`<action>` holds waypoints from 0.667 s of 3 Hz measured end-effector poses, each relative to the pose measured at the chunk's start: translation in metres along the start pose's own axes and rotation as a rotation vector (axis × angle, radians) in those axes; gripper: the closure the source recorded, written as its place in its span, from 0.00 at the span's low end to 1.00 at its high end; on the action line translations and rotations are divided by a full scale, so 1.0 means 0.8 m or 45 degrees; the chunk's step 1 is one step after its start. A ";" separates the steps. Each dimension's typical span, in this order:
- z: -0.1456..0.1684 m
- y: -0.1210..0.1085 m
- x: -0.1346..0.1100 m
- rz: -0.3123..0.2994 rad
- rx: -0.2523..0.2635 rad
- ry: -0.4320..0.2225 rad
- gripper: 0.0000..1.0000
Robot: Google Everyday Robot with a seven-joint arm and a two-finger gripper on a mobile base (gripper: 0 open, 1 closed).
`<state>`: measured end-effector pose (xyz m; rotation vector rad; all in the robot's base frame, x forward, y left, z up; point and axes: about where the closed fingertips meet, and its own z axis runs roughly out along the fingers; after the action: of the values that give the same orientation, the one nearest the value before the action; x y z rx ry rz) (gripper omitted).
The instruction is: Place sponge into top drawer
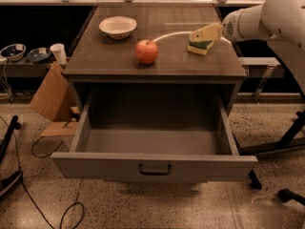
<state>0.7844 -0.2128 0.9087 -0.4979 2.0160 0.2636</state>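
Observation:
The sponge is beside the red apple. Next, my gripper moves down to the middle of the sponge (199, 46) and closes there.
The sponge (199, 47), dark green on pale yellow foam, sits on the cabinet top at the right, to the right of the red apple (147, 51). My gripper (205, 35) reaches in from the right on the white arm (267, 15) and sits right over the sponge, touching or nearly touching its top. The top drawer (152, 165) is pulled wide open below. Its inside shows nothing in it, and its dark bar handle (155, 169) faces me.
A white bowl (117, 26) stands at the back left of the cabinet top. A white cable (167, 34) runs from the apple towards the gripper. Cardboard (50, 97), a cup and bowls lie to the left. Dark stand legs (290, 140) are at the right.

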 end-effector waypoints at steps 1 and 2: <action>0.012 -0.004 0.003 -0.092 0.059 0.019 0.00; 0.021 -0.003 0.012 -0.184 0.101 0.062 0.00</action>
<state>0.7951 -0.2107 0.8926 -0.6016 2.0178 0.0838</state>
